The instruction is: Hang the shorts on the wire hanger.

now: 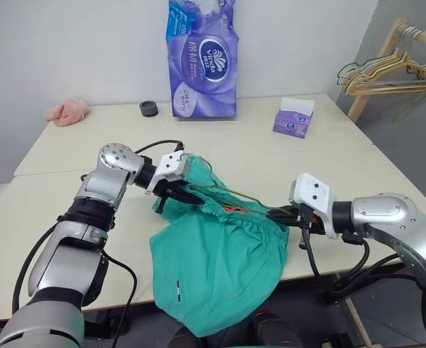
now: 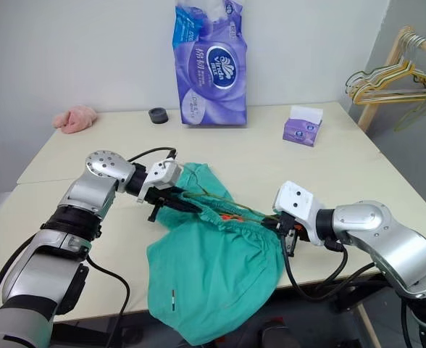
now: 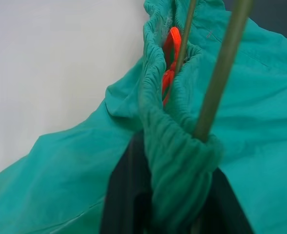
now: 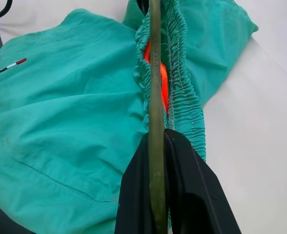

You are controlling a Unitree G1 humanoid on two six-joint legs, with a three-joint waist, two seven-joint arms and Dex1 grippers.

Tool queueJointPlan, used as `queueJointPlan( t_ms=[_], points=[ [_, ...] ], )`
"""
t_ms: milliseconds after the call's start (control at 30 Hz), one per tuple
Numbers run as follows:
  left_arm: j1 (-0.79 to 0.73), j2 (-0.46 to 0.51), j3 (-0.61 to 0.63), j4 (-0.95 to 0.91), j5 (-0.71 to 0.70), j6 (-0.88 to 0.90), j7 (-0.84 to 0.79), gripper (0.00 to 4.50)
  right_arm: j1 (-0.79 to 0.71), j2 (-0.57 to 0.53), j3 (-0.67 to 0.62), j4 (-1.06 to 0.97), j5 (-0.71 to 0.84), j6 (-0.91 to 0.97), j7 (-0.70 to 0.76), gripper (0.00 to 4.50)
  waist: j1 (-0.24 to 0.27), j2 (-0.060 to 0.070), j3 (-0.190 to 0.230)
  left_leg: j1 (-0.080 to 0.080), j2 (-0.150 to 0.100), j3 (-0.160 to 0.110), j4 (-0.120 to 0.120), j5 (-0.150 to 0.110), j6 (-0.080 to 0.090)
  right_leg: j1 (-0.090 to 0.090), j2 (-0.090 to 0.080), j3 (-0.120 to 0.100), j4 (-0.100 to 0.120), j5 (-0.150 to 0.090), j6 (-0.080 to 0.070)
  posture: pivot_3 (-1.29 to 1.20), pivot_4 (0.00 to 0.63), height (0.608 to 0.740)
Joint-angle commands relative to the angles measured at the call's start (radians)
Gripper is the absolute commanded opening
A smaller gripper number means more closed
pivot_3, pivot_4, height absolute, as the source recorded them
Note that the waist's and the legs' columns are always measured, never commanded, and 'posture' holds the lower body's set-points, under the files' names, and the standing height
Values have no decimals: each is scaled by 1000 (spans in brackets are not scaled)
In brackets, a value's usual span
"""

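I need to open my right gripper, since the end of the wire hanger in it reaches past the waistband, then take the waistband's end (image 1: 280,230) and stretch it beyond the hanger.
The teal-green shorts (image 1: 213,268) lie at the table's front edge, with their legs drooping over it. Their gathered waistband (image 4: 185,97) is stretched between my two grippers, and the orange cord (image 3: 172,44) shows inside it. The thin olive wire hanger (image 4: 155,73) runs along the waistband opening and into the fabric (image 3: 221,73). My left gripper (image 1: 188,194) is shut on the left end of the waistband, right beside the wire. At the right end, my right gripper (image 1: 282,215) is shut on the wire hanger, with the waistband against its fingers (image 4: 192,180).
A tall purple tissue pack (image 1: 202,61), a black ring (image 1: 149,109) and a pink cloth lump (image 1: 68,111) sit at the table's back. A small purple tissue box (image 1: 294,119) stands back right. A bunch of hangers (image 1: 390,72) hangs on a wooden rack beyond the table's right side.
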Motion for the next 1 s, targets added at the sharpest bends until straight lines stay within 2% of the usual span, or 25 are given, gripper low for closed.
queueJointPlan(
  t_ms=[33, 267, 367, 467, 633, 767, 867, 933, 1000],
  points=[
    [-1, -18, 16, -39, -32, 25, -6, 12, -27, 33, -53, -43, 39, -44, 7, 0, 0, 0, 0, 0, 0, 0, 1, 0, 0, 0, 0, 0, 0, 0, 0, -186, 33, 740],
    [22, -10, 20, -102, -49, 65, -6, 12, 21, -40, -9, -51, -72, -178, 67, 0, -1, 0, 0, 0, 0, 0, 6, 0, 0, 0, 0, 0, 7, 0, 1, -183, 35, 740],
    [32, 1, 16, -128, -48, 68, -6, 0, 32, -80, -9, -24, -123, -229, 95, 740, -1, 0, 0, 1, 0, 0, 7, 0, 0, 1, 0, 0, 8, -3, 5, -183, 35, 740],
    [34, 5, 14, -136, -41, 66, -6, 0, 38, -103, -29, -3, -133, -258, 118, 1707, -1, 0, 0, 1, 0, 0, 7, 0, 0, 1, 0, 0, 8, -3, 4, -183, 35, 740],
    [31, 7, 23, -138, -38, 76, -6, 0, 105, -255, -110, 93, -190, -339, 205, 3409, 2, 0, 0, 1, -1, 0, 7, 0, 0, 1, 0, 0, 8, -2, 3, -183, 35, 740],
    [27, 9, 31, -131, -29, 74, -4, 0, 216, -331, -203, 150, -191, -360, 247, 3409, 3, 0, 0, 1, -1, 0, 7, 0, 0, 1, 0, 0, 8, -2, 3, -182, 36, 740],
    [25, 15, 39, -128, -29, 76, -2, 0, 329, -202, -308, 142, -91, -237, 156, 3409, 1, -2, -1, 2, 0, 0, 7, 0, 0, 2, 1, 0, 8, -2, 3, -184, 39, 740],
    [27, 18, 41, -131, -30, 80, -2, 0, 370, -111, -325, 108, -45, -166, 92, 3409, 1, -4, -2, 3, 1, -2, 6, 0, 0, 3, 2, -1, 8, -2, 3, -185, 39, 740],
    [28, 20, 42, -133, -30, 81, -3, 0, 394, -35, -315, 63, -12, -106, 39, 3409, 1, 0, 0, 3, 1, -2, 6, 0, 0, 3, 3, 0, 9, -2, 3, -180, 40, 740]
  ],
)
